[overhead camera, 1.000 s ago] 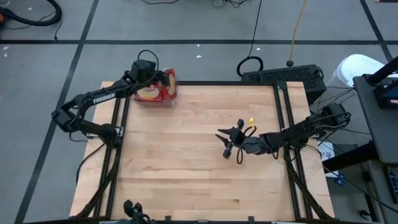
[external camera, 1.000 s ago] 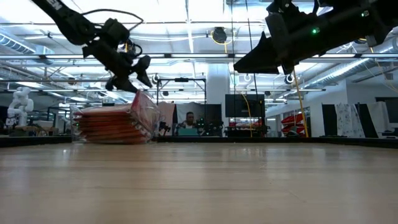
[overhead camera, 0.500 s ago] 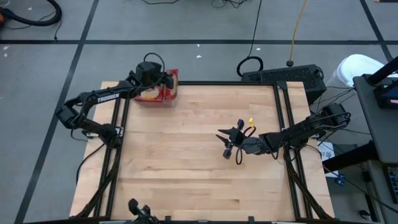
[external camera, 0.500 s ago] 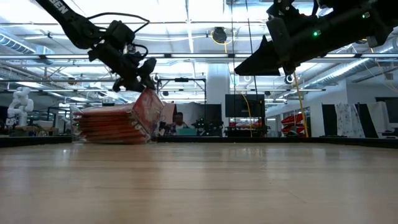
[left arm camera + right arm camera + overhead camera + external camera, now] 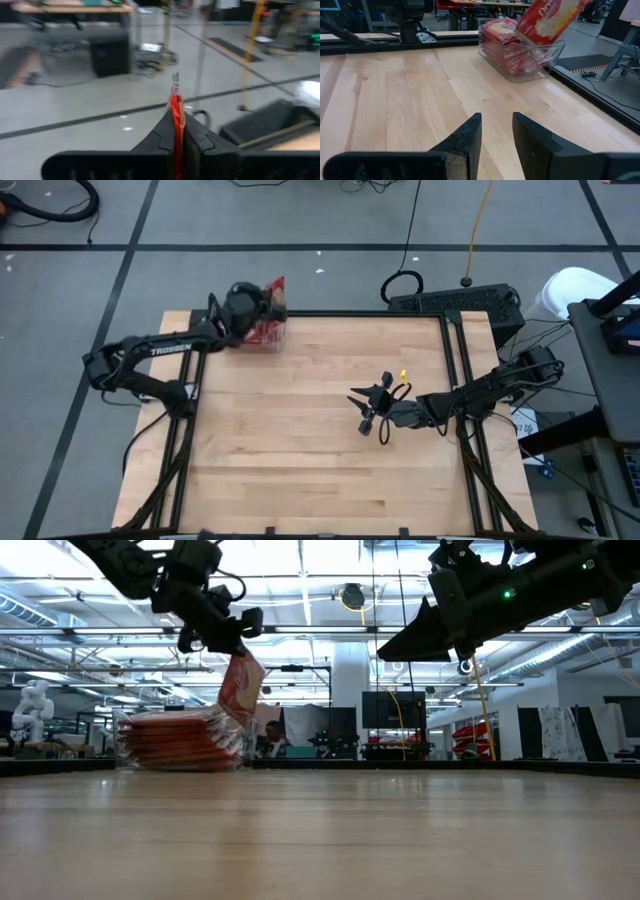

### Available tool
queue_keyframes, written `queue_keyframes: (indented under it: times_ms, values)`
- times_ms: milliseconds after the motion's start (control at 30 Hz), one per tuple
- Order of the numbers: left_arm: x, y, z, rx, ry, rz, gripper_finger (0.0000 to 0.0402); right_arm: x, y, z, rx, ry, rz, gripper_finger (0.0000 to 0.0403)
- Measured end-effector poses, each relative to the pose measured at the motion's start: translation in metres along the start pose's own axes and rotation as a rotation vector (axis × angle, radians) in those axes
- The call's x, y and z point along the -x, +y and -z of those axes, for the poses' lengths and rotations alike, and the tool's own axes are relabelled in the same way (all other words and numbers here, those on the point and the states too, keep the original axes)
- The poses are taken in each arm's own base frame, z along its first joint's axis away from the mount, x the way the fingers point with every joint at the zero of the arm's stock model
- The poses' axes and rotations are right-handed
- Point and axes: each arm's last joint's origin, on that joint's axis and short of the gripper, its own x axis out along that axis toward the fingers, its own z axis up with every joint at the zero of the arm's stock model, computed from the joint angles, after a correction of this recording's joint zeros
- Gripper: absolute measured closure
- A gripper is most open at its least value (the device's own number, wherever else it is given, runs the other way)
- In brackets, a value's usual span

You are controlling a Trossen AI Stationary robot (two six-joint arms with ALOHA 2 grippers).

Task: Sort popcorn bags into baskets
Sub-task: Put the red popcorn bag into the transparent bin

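The popcorn bag slants past the stack's end, so next my left gripper lets go and grabs its top edge (image 5: 243, 661) to stand it upright inside the basket.
At the table's far left corner stands a clear basket (image 5: 270, 338) (image 5: 546, 59) with a stack of red popcorn bags (image 5: 175, 740) (image 5: 502, 37) in it. My left gripper (image 5: 262, 307) (image 5: 222, 640) is over the basket, shut on one more red popcorn bag (image 5: 241, 690) (image 5: 550, 17). That bag shows edge-on (image 5: 175, 102) in the left wrist view. My right gripper (image 5: 368, 412) (image 5: 496, 131) hovers open above the middle of the table, right of centre, with nothing between its fingers. My left gripper pinches the popcorn bag's upper end (image 5: 232, 658) between its two fingers, one on each flat face (image 5: 176, 125). The bag hangs tilted below the fingers. Its lower end (image 5: 246, 722) is by the stack's end; I cannot tell whether it touches the stack.
Bare wooden table top (image 5: 300, 440) spreads between the two arms and toward the near edge. Black rails (image 5: 455, 380) run along the table's sides. A big black box (image 5: 455, 302) lies beyond the far right corner.
My left gripper has shut on a bag that leaned against the stack's end, then risen and swung a little toward the table's right while its wrist rolled. The bag's upper end has come up with it, so the bag now stands steeper and higher.
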Motion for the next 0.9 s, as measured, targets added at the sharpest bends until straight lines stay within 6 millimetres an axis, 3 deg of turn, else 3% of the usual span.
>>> queue_keyframes:
  times_ms: [167,300,533,700,900]
  values:
    - [0.022,-0.032,0.010,-0.034,-0.073,-0.195,0.0388,0.000,0.000,0.000,-0.001,-0.001,0.000,0.0298]
    - [0.031,-0.048,0.008,0.012,-0.160,-0.240,0.0393,0.000,0.000,-0.001,-0.005,-0.006,-0.001,0.0298]
    - [0.009,-0.056,0.038,0.000,-0.173,-0.433,0.0380,0.000,0.000,-0.001,-0.022,-0.005,-0.004,0.0298]
    - [-0.002,-0.062,0.052,0.082,-0.185,-0.384,0.0383,0.001,0.002,-0.001,-0.024,-0.005,-0.010,0.0298]
    - [-0.014,-0.065,0.068,0.142,-0.211,-0.414,0.0356,0.001,0.001,0.000,-0.018,-0.004,-0.010,0.0298]
